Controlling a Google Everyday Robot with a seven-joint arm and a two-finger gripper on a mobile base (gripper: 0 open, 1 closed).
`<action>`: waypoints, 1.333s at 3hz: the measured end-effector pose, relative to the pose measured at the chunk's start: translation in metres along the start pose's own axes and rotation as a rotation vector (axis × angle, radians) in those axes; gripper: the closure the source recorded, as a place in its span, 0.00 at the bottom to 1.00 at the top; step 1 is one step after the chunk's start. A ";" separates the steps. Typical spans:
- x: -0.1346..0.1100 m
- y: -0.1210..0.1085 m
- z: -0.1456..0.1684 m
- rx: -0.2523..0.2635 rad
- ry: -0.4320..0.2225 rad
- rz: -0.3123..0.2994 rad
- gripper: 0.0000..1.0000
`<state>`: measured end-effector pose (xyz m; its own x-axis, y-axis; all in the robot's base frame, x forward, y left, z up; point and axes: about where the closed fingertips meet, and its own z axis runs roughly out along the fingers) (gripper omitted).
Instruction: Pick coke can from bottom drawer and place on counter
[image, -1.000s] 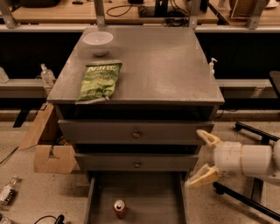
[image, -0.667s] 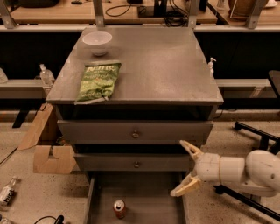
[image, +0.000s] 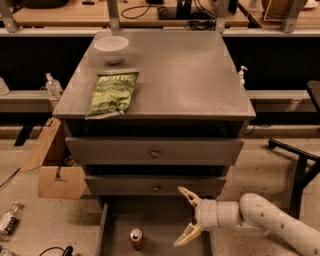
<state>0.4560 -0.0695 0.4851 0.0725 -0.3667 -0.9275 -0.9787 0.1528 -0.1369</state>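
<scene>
The upper part of the coke can (image: 137, 236) in the open bottom drawer is next for my gripper, which should go there and close around the can's sides.
The coke can (image: 136, 238), red with a silver lid, stands upright on the floor of the open bottom drawer (image: 165, 220), left of its middle near the front. My gripper (image: 183, 217) hangs over the drawer to the right of the can, fingers spread wide open, one fingertip (image: 183, 191) up by the middle drawer front and the other down near the drawer floor. It holds nothing and is about two can widths away from the can. The grey counter (image: 185, 75) tops the cabinet above.
On the counter lie a green crisp bag (image: 113, 93) and a white bowl (image: 111, 48). Two closed drawer fronts with knobs (image: 155, 153) sit above the open drawer. A cardboard box (image: 59, 180) stands at the left, a black stand leg (image: 295, 155) at the right.
My gripper and arm have moved left from beside the cabinet to over the open drawer, closer to the can. The can has not moved.
</scene>
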 end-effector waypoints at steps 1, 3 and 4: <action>0.040 0.015 0.036 -0.040 0.009 0.038 0.00; 0.054 0.020 0.058 -0.062 -0.003 0.054 0.00; 0.083 0.024 0.102 -0.115 -0.029 0.053 0.00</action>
<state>0.4584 -0.0027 0.3696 0.0238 -0.3342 -0.9422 -0.9968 0.0643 -0.0480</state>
